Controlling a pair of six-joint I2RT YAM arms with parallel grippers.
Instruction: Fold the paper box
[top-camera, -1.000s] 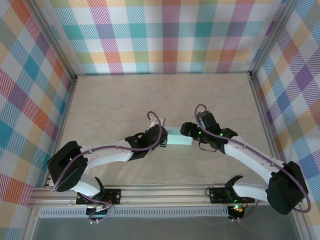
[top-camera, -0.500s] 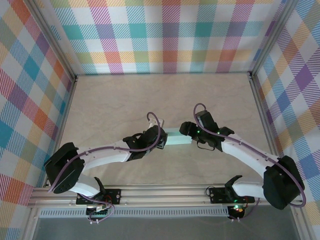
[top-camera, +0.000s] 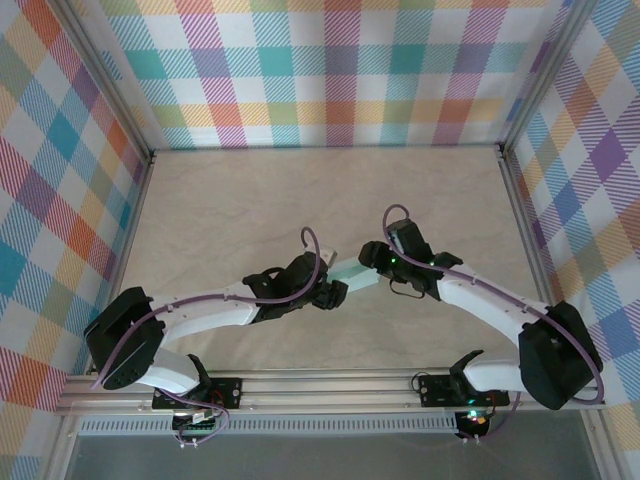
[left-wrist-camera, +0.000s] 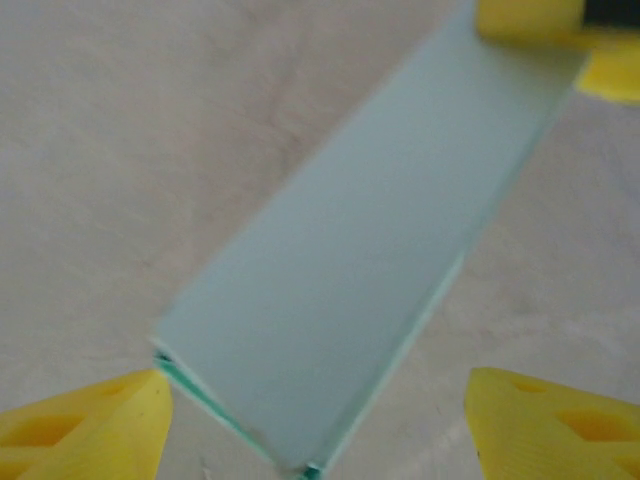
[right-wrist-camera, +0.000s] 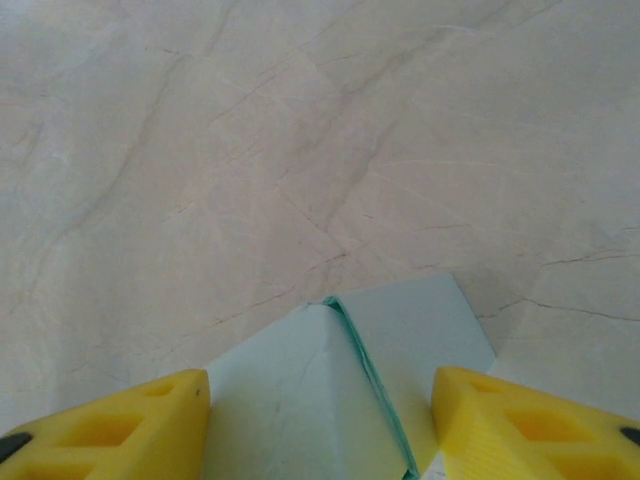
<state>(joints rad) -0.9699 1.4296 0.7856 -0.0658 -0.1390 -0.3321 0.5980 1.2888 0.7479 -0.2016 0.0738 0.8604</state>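
Observation:
The paper box's near end slants across my open left fingers, so I should back off and grip it from its short side (left-wrist-camera: 222, 410).
The paper box (top-camera: 350, 271) is a small flat mint-green box, slanted between my two grippers at the table's middle. In the left wrist view the paper box (left-wrist-camera: 370, 250) runs from bottom centre to top right. My left gripper (left-wrist-camera: 318, 392) is open, its yellow fingers wide apart around the box's near end. The right gripper's fingers (left-wrist-camera: 530, 20) sit on the far end. In the right wrist view the paper box (right-wrist-camera: 270, 400) fills the gap between the yellow fingers, and my right gripper (right-wrist-camera: 320, 388) is shut on it. From above, the left gripper (top-camera: 335, 292) and right gripper (top-camera: 368, 262) flank the box.
The tabletop (top-camera: 250, 210) is pale marble-patterned. Plaid walls (top-camera: 330, 70) close the back and both sides. An aluminium rail (top-camera: 330, 385) with both arm bases runs along the near edge. A purple cable (top-camera: 310, 240) loops above the left wrist.
The left gripper has opened and let go of the box's left end. The right gripper's fingers have closed in on the box, which has turned from level to slanted.

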